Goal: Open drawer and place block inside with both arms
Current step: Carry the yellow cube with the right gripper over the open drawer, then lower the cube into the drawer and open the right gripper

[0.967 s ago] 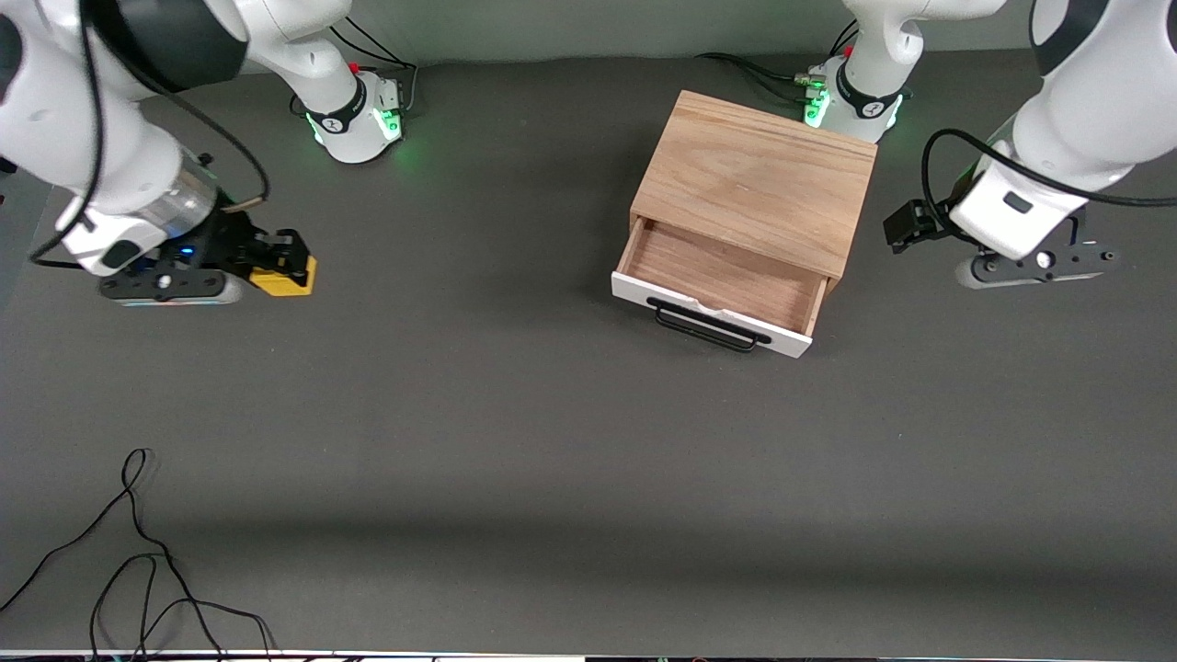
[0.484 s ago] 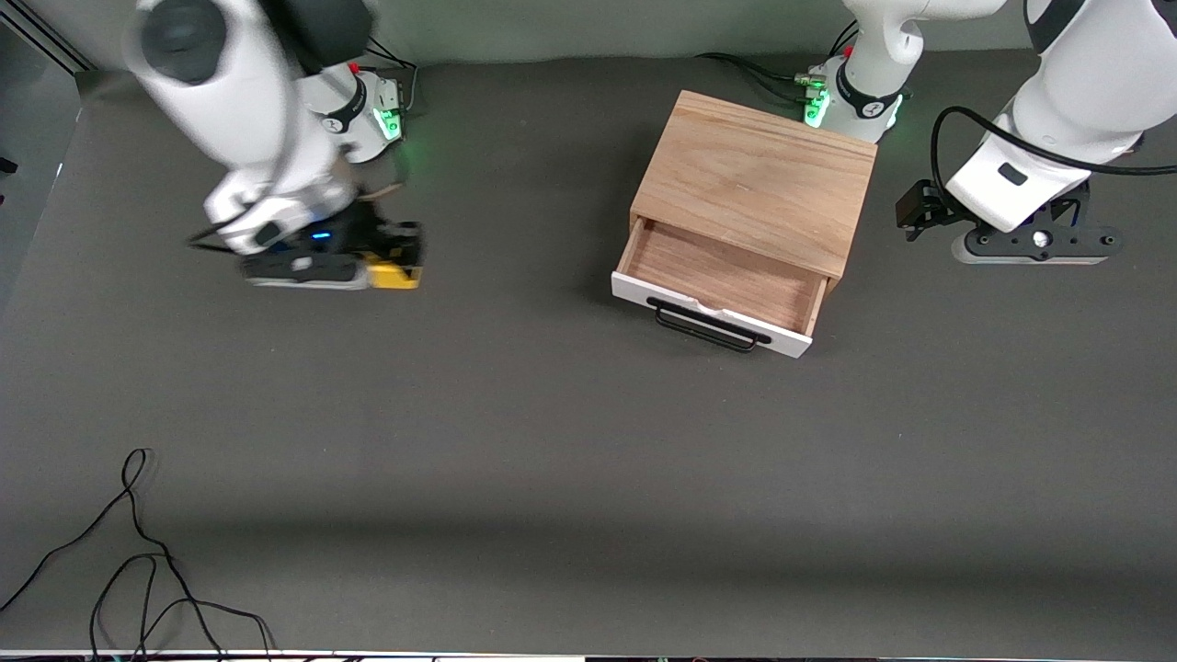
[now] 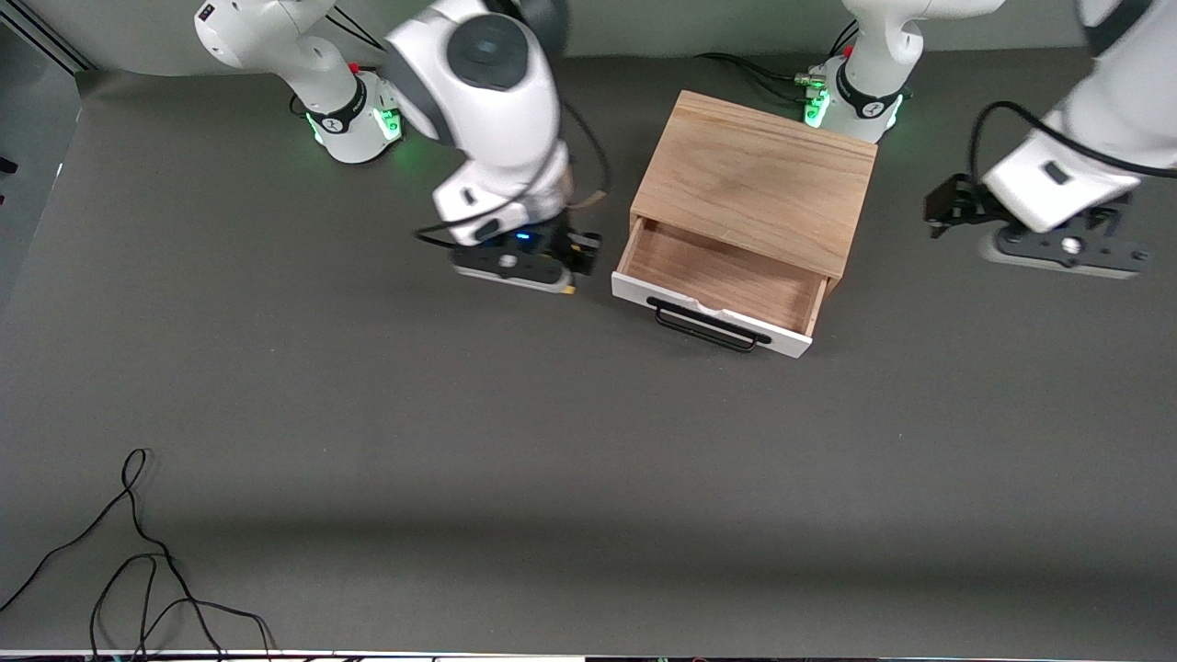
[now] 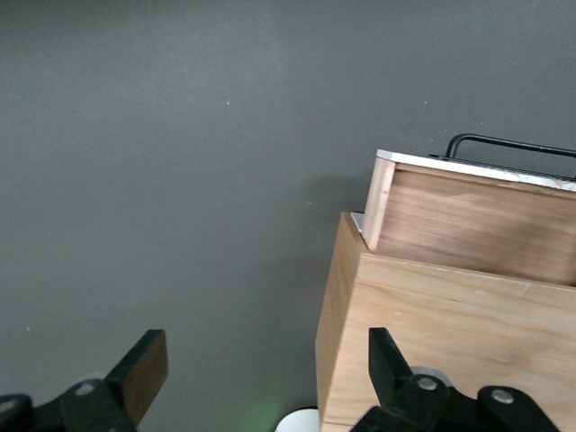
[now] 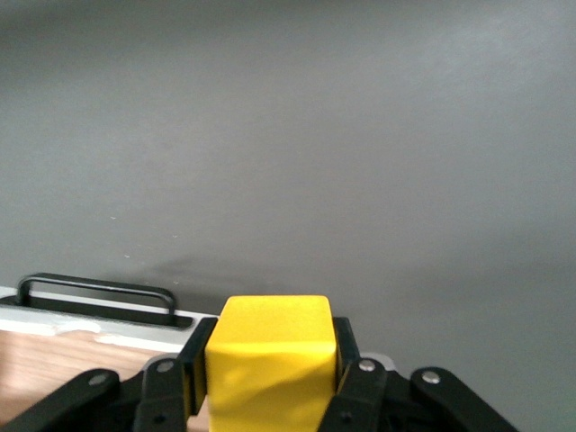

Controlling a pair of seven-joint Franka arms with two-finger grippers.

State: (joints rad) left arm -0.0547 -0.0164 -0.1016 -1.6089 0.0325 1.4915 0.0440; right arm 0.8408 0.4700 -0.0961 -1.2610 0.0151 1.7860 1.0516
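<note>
The yellow block, now held just beside the drawer's corner, will be let go by my right gripper inside the drawer's nearest corner (image 3: pixel 667 282) (image 5: pixel 169 371), just behind the white front panel.
The drawer (image 3: pixel 722 280) stands pulled out of the oak cabinet (image 3: pixel 754 179), with a white front panel, a black wire handle (image 3: pixel 708 326) and a bare wooden interior. My right gripper (image 3: pixel 565 274) is shut on the yellow block (image 5: pixel 270 360) and holds it just beside the drawer's corner toward the right arm's end. In the front view only a yellow sliver of the block (image 3: pixel 570 289) shows. The right wrist view shows the handle (image 5: pixel 94 292) and the white panel (image 5: pixel 90 322) close by. My left gripper (image 3: pixel 1067 248) waits open and empty (image 4: pixel 265 369) beside the cabinet (image 4: pixel 450 342), toward the left arm's end.
A loose black cable (image 3: pixel 138 552) lies on the dark mat at the near corner toward the right arm's end. The green-lit arm bases (image 3: pixel 354 124) (image 3: pixel 851 101) stand along the robots' edge of the table, one close to the cabinet.
My right arm has swung with the block from the right arm's end of the table to just beside the open drawer. My left gripper has drifted slightly away from the cabinet.
</note>
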